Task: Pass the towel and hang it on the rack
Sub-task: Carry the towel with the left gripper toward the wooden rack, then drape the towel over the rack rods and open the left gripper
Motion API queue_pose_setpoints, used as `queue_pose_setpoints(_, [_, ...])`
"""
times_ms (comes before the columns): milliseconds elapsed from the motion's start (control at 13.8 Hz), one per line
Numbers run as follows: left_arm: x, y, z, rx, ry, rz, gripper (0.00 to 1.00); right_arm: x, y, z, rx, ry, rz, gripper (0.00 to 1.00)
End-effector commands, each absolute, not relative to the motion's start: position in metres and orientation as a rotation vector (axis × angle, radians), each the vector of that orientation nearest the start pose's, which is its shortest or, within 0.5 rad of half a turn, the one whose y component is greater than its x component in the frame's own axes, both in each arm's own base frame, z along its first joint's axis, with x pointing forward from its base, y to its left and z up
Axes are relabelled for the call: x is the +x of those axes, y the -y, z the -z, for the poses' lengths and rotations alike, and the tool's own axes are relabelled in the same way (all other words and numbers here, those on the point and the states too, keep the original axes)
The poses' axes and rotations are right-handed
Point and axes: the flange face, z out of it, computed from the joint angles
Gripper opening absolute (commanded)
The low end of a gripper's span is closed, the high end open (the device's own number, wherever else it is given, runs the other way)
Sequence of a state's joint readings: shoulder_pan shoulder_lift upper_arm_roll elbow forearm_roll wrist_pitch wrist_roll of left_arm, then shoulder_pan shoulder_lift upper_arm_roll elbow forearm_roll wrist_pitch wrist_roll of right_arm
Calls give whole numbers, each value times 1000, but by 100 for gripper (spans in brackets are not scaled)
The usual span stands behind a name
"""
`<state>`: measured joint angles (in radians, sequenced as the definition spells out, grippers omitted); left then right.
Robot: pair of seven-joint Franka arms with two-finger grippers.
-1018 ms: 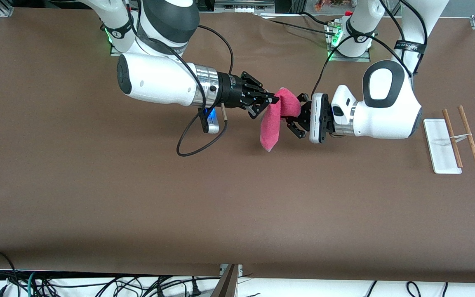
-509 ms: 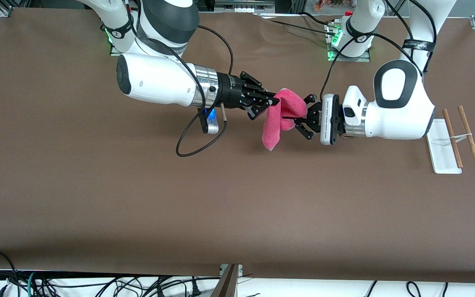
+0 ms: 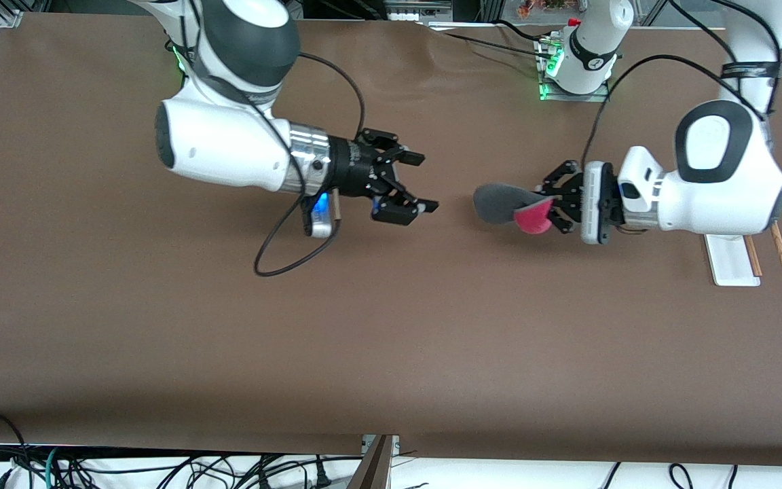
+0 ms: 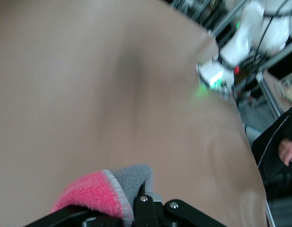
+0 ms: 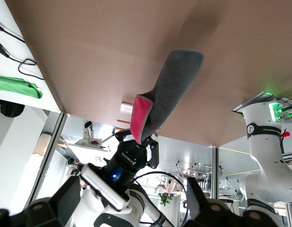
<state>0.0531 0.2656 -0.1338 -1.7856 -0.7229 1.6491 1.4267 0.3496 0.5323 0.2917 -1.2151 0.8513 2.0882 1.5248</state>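
My left gripper is going to the wooden bars of the rack (image 3: 768, 229), above its white base. It will let go of the towel there, leaving it draped over them.
The towel (image 3: 497, 202) hangs from my left gripper (image 3: 546, 204), grey reverse side up with a pink-red fold (image 3: 532, 221) below it. The left gripper is shut on the towel's edge and holds it in the air over the table, beside the rack. The left wrist view shows the pink and grey cloth (image 4: 91, 195) pinched at the jaws. My right gripper (image 3: 425, 182) is open and empty over the table's middle, apart from the towel. The right wrist view shows the towel (image 5: 172, 92) dangling from the left gripper (image 5: 136, 142). The rack (image 3: 727, 266) stands at the left arm's end, partly hidden by the left arm.
A black cable loop (image 3: 275, 255) hangs from the right wrist down to the table. The arm bases with green lights (image 3: 554, 68) stand along the table's farthest edge. A bare brown tabletop (image 3: 391, 339) lies nearer the front camera.
The right gripper has opened, let go of the towel and drawn back toward its own end. The left gripper, still shut on the towel, has carried it toward the rack; the towel has flipped grey side up.
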Motion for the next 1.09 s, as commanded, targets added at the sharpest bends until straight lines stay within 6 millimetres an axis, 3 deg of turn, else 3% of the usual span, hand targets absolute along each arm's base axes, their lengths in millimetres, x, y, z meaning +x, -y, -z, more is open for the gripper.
queue_pose_setpoints(0, [586,27,-407,1979,1430,-66,0,626,-383,-547,-1950,-1281,-782,100])
queue_pose_setpoints(145, [581,-40,-401,2113,1451,47,0,629,-347,-558,-2083,-1162,-720,100])
queue_pose_setpoints(291, [579,-111,-412,2242,1449,126,0,630,-316,-562,-2185,-1055,-694,100])
queue_pose_setpoints(509, [573,-217,-446,2447,1446,245,0,619,-269,-576,-2316,-916,-653,100])
queue_pose_setpoints(655, [559,-270,-453,2539,1401,320,0,602,-239,-580,-2409,-811,-604,100])
queue_pose_setpoints(873, [532,-360,-404,2630,1248,315,0,580,-184,-590,-2517,-672,-543,100])
queue_pose_setpoints(1018, [522,-390,-377,2633,1221,287,0,554,-161,-595,-2705,-517,-421,100])
